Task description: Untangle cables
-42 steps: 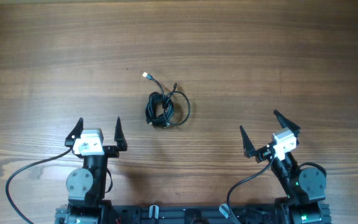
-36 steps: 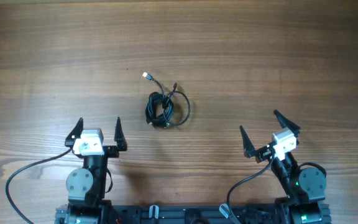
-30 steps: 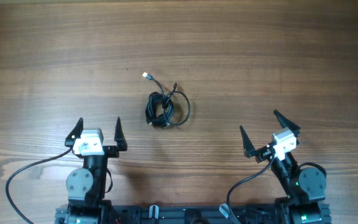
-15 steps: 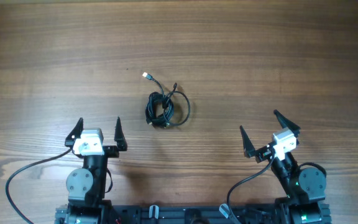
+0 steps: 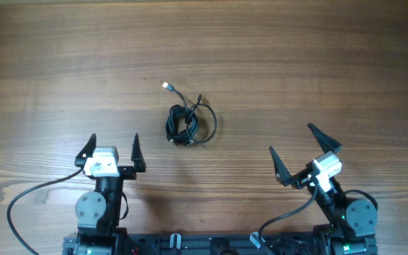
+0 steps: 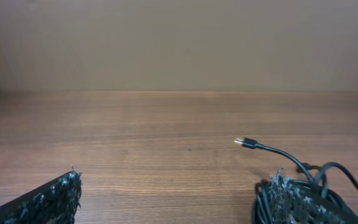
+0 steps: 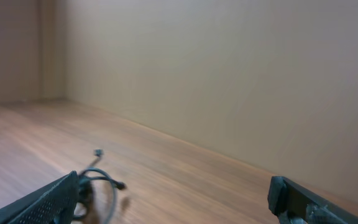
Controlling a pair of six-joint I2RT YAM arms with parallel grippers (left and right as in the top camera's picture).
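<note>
Next, my left gripper should close on the outer loops [image 5: 170,125] [image 6: 261,198] of the black bundle, below the silver-white plug, on the side that faces my left gripper.
The cables [image 5: 189,122] lie as a tight black bundle near the middle of the wooden table, with one silver-white plug end [image 5: 166,86] sticking out to the upper left. The bundle also shows in the left wrist view [image 6: 312,186], partly behind the right finger, and blurred in the right wrist view [image 7: 98,180]. My left gripper [image 5: 112,148] is open and empty, below and left of the bundle. My right gripper [image 5: 299,152] is open and empty, below and right of it, well apart.
Thick black arm cables [image 5: 27,202] trail along the table's near edge by the arm bases. A plain wall [image 7: 229,74] stands beyond the far edge of the table [image 5: 296,57].
My right gripper has shifted slightly and tilted, with the right wrist view blurred. The left arm and the cable bundle have not moved.
</note>
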